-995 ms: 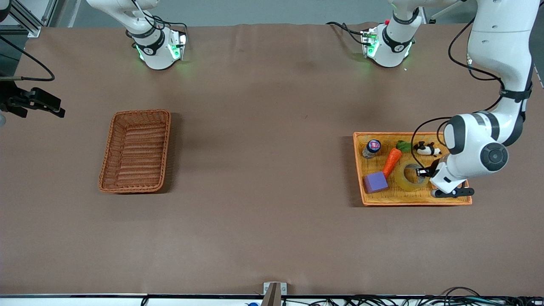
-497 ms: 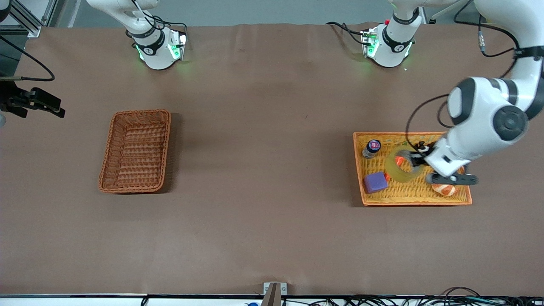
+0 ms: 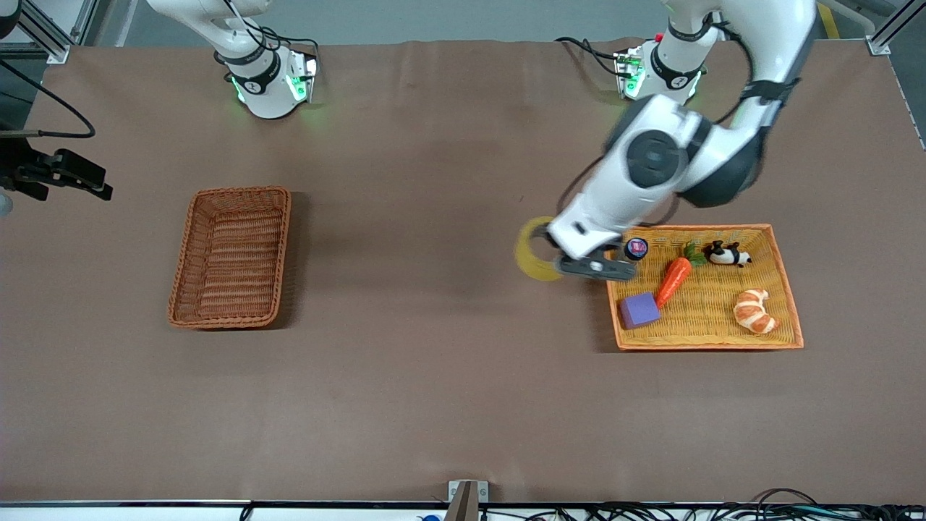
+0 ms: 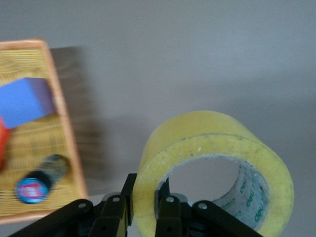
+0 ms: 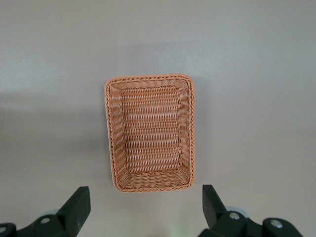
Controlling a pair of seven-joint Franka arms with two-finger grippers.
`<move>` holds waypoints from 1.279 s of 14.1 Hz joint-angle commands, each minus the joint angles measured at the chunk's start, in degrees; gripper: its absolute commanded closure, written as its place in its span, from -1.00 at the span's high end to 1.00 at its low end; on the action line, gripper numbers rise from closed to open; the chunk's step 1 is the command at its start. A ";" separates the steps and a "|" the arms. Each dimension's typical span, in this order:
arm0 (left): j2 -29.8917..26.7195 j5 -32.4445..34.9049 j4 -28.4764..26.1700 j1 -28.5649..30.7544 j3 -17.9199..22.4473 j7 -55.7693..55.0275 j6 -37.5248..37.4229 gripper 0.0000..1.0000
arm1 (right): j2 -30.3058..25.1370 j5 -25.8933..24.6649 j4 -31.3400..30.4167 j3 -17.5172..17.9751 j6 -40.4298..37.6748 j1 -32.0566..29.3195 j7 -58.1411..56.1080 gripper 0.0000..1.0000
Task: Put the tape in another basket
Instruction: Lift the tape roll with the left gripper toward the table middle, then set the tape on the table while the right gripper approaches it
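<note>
Next, I set the tape down with my left gripper on the bare table [image 3: 404, 275] between the wicker basket and the yellow tray.
My left gripper [image 3: 553, 255] is shut on the wall of the tape [image 3: 527, 253], a yellowish roll, and holds it up over the bare table just beside the yellow tray [image 3: 705, 346], toward the right arm's end. In the left wrist view one finger of the gripper [image 4: 146, 185] is outside and one inside the tape [image 4: 212, 133]. The reddish-brown wicker basket [image 3: 239, 192] sits empty toward the right arm's end. My right gripper [image 3: 98, 187] waits open, high up. Its wrist view looks down on the basket [image 5: 148, 79] between the gripper's [image 5: 145, 195] spread fingers.
The yellow tray holds a purple block [image 3: 639, 310], a carrot [image 3: 673, 278], a croissant [image 3: 754, 311], a panda toy [image 3: 727, 254] and a blue-capped bottle [image 3: 635, 249]. The left wrist view shows the tray's rim [image 4: 64, 143], block [image 4: 24, 101] and bottle [image 4: 37, 185].
My left gripper lifted the tape out of the yellow tray and carried it past the tray's edge toward the right arm's end. The right arm has not moved.
</note>
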 commanded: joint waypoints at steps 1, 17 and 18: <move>10.78 6.59 12.92 -5.31 -3.05 -10.81 -4.93 -0.92 | -0.65 1.15 -0.98 0.16 0.57 -0.18 0.64 1.00; 36.31 10.57 32.65 -27.14 5.91 -18.76 11.66 -0.55 | 3.30 0.89 -6.78 4.63 11.55 2.02 0.72 1.00; 36.48 10.57 32.47 -27.48 5.99 -18.76 11.66 -0.46 | 4.09 0.54 -6.87 4.99 12.51 2.11 1.33 1.00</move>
